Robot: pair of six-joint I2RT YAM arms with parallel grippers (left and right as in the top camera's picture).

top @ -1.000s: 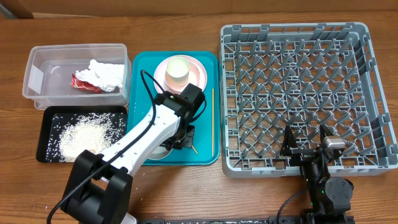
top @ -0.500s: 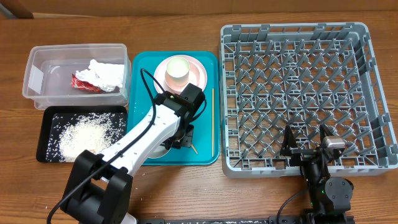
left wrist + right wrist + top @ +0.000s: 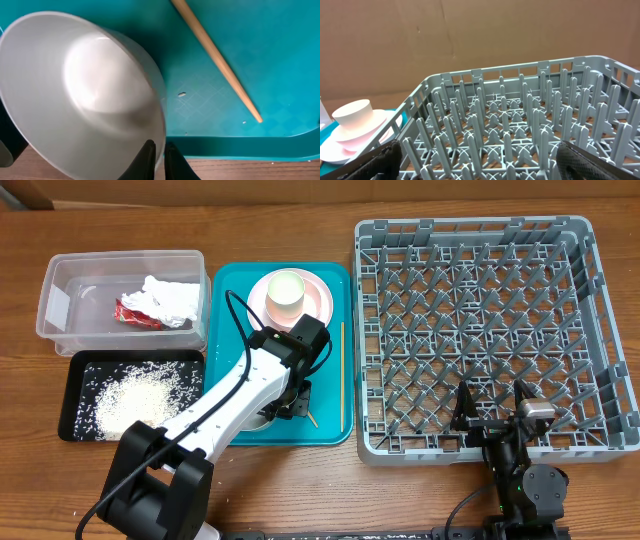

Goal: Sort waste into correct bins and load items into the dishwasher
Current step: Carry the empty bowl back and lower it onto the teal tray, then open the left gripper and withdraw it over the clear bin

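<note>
My left gripper is going to release the white bowl, now tilted over the tray's near end, on the near end of the teal tray [image 3: 251,403] [image 3: 92,75], next to the wooden chopstick.
My left gripper [image 3: 160,161] is shut on the rim of a white bowl [image 3: 85,90], which tilts over the near end of the teal tray [image 3: 228,290]. In the overhead view the left arm covers most of that bowl [image 3: 256,420]. A wooden chopstick [image 3: 215,57] lies on the tray beside it. The cream cup [image 3: 285,290] stands on the pink plate [image 3: 316,302] at the tray's far end. My right gripper [image 3: 492,408] hangs open over the near edge of the grey dish rack [image 3: 480,330], with nothing between its fingers.
The clear tub [image 3: 60,310] at the far left holds white napkins [image 3: 170,298] and a red wrapper [image 3: 135,313]. In front of it the black tray [image 3: 75,395] holds rice [image 3: 135,395]. The rack's upright pegs [image 3: 510,110] fill the right wrist view.
</note>
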